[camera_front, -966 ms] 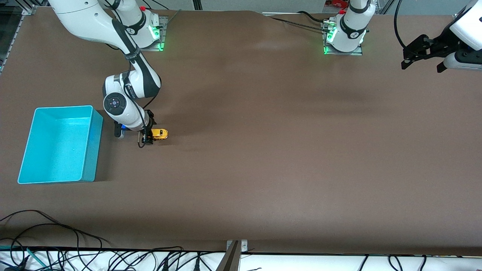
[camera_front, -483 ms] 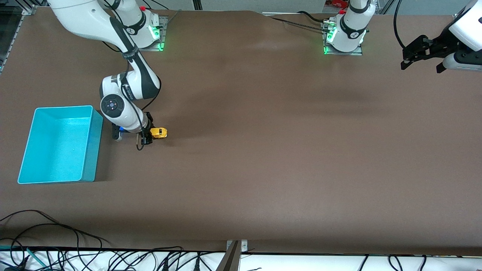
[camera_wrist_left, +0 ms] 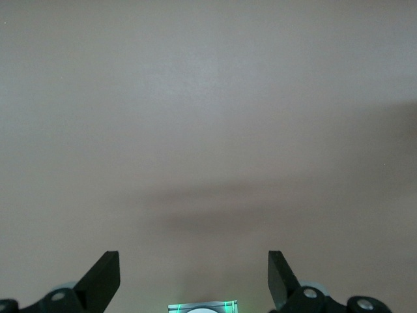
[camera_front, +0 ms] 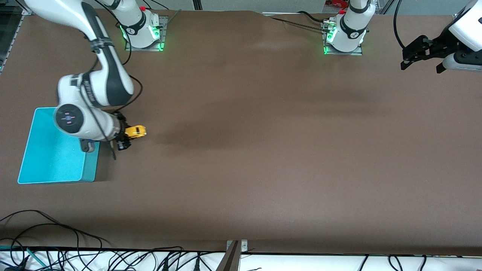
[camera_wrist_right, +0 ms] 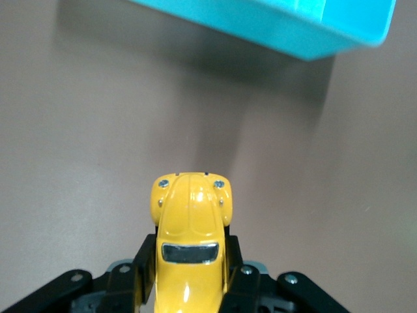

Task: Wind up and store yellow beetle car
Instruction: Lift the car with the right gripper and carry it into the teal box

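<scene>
The robot's right gripper will release the yellow beetle car near the middle of the turquoise bin's bottom point(camera_front: 73, 136). The car is now in the air beside the bin.
My right gripper point(camera_front: 126, 138) is shut on the yellow beetle car point(camera_front: 135, 131) and holds it in the air beside the turquoise bin point(camera_front: 52, 165), over the table just off the bin's wall. In the right wrist view the car point(camera_wrist_right: 189, 235) sits between the black fingers point(camera_wrist_right: 146, 261), its nose pointing out, with a corner of the bin point(camera_wrist_right: 273, 26) above it. My left gripper point(camera_front: 420, 56) is open and empty, waiting up in the air at the left arm's end of the table; its fingertips point(camera_wrist_left: 104, 277) show over bare table.
The brown table point(camera_front: 263, 150) is bare apart from the bin. Cables point(camera_front: 56, 241) lie along the edge nearest the front camera. The arm bases point(camera_front: 344, 34) stand at the top edge.
My right gripper has lifted the car off the table and carried it toward the turquoise bin. The right arm's wrist now covers part of the bin. The left arm has not moved.
</scene>
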